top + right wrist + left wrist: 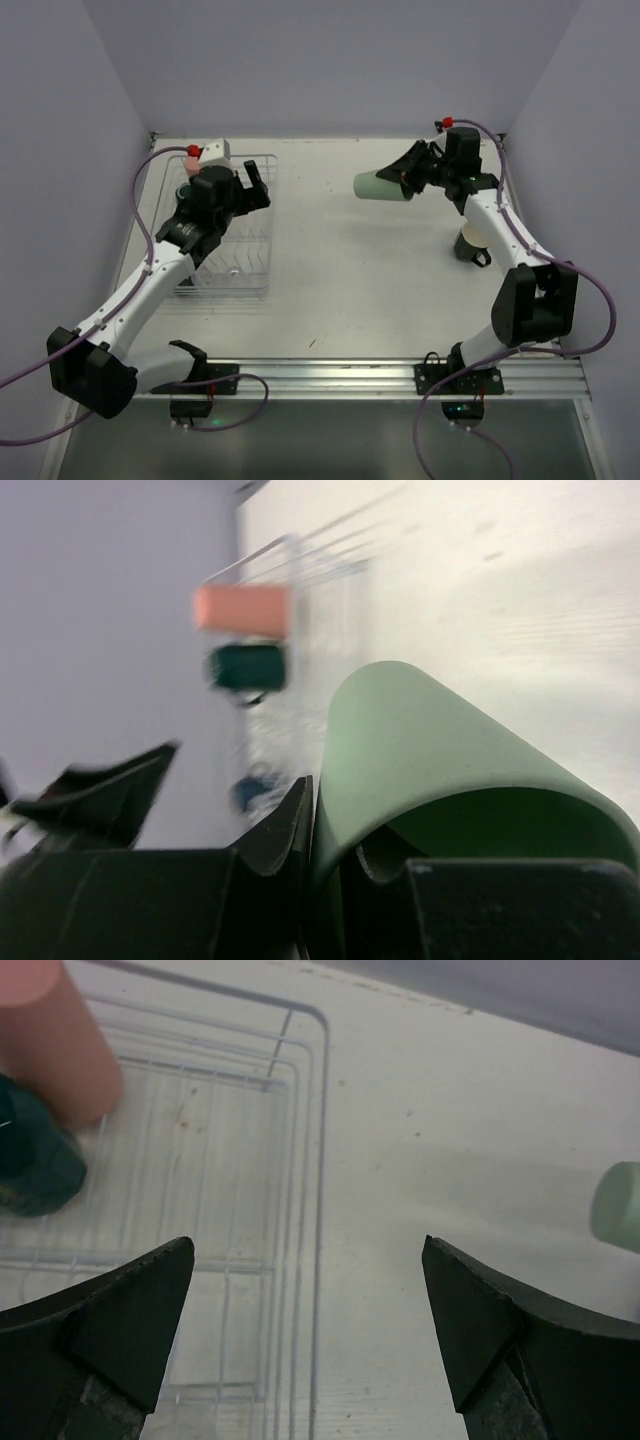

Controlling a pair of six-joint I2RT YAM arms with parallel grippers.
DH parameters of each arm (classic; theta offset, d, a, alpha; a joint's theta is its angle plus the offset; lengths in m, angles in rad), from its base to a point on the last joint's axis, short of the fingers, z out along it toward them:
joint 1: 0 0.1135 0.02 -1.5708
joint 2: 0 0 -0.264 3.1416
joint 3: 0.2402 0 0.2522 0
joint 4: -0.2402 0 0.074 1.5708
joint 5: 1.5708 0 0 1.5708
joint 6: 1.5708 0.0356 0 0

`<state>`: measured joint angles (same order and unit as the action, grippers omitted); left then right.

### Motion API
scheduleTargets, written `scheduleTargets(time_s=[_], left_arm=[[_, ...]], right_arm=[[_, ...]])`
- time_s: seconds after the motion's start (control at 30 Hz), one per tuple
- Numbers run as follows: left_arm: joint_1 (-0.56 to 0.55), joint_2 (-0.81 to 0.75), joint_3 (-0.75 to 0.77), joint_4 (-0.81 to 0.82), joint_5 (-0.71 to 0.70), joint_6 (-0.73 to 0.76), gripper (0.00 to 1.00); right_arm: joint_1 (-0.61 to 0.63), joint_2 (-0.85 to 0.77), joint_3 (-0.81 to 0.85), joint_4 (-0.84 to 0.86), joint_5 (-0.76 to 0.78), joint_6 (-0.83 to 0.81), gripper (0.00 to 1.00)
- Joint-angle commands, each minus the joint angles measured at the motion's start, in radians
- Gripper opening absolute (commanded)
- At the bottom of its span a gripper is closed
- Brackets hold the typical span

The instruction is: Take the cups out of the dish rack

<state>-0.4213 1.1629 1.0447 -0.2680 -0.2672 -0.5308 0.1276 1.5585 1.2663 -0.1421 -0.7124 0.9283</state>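
Observation:
The robot's right gripper will let go of the mint-green cup, upright on the table (pixel 437 221) just behind the black mug with the handle.
The wire dish rack (pixel 240 262) lies at the left of the table. A salmon-pink cup (pixel 55 1045) and a dark teal cup (pixel 30 1165) lie in its far left part. My left gripper (pixel 252 187) hovers open and empty over the rack's right side (pixel 322 1160), its fingers (pixel 140 1310) wide apart. My right gripper (pixel 412 180) is shut on the rim of a mint-green cup (pixel 380 187), one finger (pixel 285 825) outside and one inside, and holds the cup (pixel 430 750) on its side above the table's far middle. A black handled mug (pixel 470 243) stands upright at the right.
Grey walls close in the table on the left, back and right. A metal rail (pixel 350 375) runs along the near edge between the arm bases. The right arm's forearm (pixel 500 225) passes just beside the black mug.

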Motion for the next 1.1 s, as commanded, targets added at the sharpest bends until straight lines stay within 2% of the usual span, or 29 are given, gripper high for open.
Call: scheduleTargets(time_s=[0.0,0.1,0.27,0.3,0.37,0.63,0.77,1.07], left_arm=[[0.003,0.032,0.084,-0.143,-0.207,-0.011,1.0],[0.019,0.061,0.126,-0.198,-0.268,-0.027,1.0],[0.114,0.125,0.193,-0.208,-0.244,-0.037,1.0],[0.131,0.174,0.256,-0.236,-0.234,-0.041,1.0],[0.176,0.224,0.323,-0.258,-0.193,-0.043,1.0],[0.274,0.464,0.559,-0.321,-0.184,0.008,1.0],[0.295,0.578,0.639,-0.341,-0.24,0.043,1.0],[0.386,0.667,0.672,-0.31,-0.139,0.054,1.0]], right_arm=[[-0.003,0.0,0.105,-0.416,0.491,-0.301,0.0],[-0.005,0.047,0.171,-0.519,0.754,-0.379,0.0],[-0.005,0.173,0.284,-0.634,0.924,-0.45,0.0],[-0.005,0.193,0.315,-0.639,0.948,-0.451,0.0],[-0.006,0.244,0.343,-0.654,0.959,-0.462,0.0],[-0.006,0.376,0.43,-0.702,1.021,-0.479,0.0],[-0.006,0.426,0.446,-0.705,1.024,-0.496,0.0],[-0.006,0.488,0.461,-0.706,1.025,-0.499,0.0]])
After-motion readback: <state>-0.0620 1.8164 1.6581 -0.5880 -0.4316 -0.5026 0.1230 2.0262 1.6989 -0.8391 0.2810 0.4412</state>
